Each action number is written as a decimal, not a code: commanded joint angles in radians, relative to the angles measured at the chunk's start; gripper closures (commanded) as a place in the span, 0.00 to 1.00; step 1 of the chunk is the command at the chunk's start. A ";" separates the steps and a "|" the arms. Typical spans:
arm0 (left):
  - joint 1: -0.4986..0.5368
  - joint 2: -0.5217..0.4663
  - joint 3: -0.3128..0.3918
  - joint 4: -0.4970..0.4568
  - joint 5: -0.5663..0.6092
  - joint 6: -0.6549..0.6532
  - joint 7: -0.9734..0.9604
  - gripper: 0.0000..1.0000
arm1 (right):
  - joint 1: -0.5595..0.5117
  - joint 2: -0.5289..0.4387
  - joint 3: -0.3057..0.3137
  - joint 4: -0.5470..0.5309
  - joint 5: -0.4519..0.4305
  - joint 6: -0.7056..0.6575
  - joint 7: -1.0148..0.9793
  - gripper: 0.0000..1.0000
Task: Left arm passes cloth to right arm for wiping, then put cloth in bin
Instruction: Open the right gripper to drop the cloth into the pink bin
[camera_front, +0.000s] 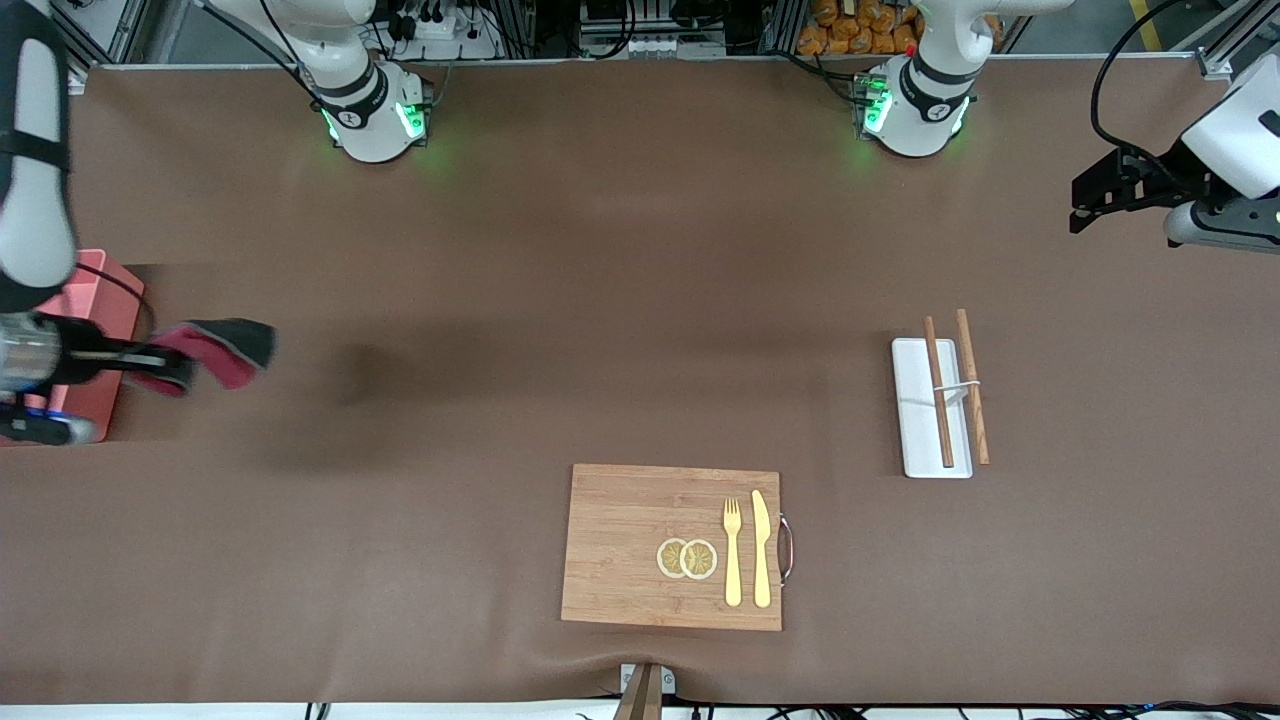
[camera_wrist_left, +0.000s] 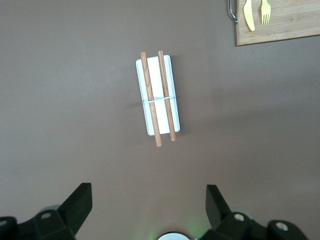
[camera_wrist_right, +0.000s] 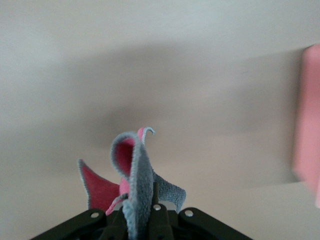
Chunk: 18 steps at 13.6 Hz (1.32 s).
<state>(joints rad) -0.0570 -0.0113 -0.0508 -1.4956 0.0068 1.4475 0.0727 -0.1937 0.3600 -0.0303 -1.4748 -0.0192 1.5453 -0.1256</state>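
Next, my right gripper lets go of the cloth above the salmon-pink bin (camera_front: 56, 373), and the cloth will land near the bin's side that faces the wooden board.
My right gripper (camera_front: 175, 362) is shut on the cloth (camera_front: 222, 350), grey on one side and red-magenta on the other, and holds it in the air over the brown table beside the salmon-pink bin (camera_front: 100, 300) at the right arm's end. In the right wrist view the cloth (camera_wrist_right: 135, 175) hangs folded between the fingers, and the bin's wall (camera_wrist_right: 307, 135) shows at the edge. My left gripper (camera_front: 1090, 200) is open and empty, raised over the table at the left arm's end. Its fingers (camera_wrist_left: 80, 202) stand wide apart in the left wrist view.
A wooden board (camera_front: 620, 545) with a fork (camera_front: 732, 550), a knife (camera_front: 761, 545) and two lemon slices (camera_front: 687, 558) lies near the front camera. A white flat tray (camera_front: 915, 415) with two wooden sticks (camera_front: 938, 392) lies toward the left arm's end; it shows in the left wrist view (camera_wrist_left: 165, 97).
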 joint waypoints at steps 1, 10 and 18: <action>0.008 -0.001 -0.007 0.017 -0.017 0.005 -0.004 0.00 | -0.160 0.004 0.017 0.037 -0.080 -0.010 -0.304 1.00; 0.009 0.004 -0.004 0.020 -0.014 0.005 -0.013 0.00 | -0.521 0.193 0.017 0.064 -0.104 0.376 -0.897 1.00; 0.009 0.008 -0.004 0.021 -0.010 0.005 -0.017 0.00 | -0.508 0.206 0.023 0.073 -0.001 0.408 -0.913 0.00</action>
<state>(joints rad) -0.0521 -0.0097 -0.0499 -1.4856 0.0050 1.4518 0.0707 -0.7126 0.6290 -0.0285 -1.4129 -0.0376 2.0096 -1.0227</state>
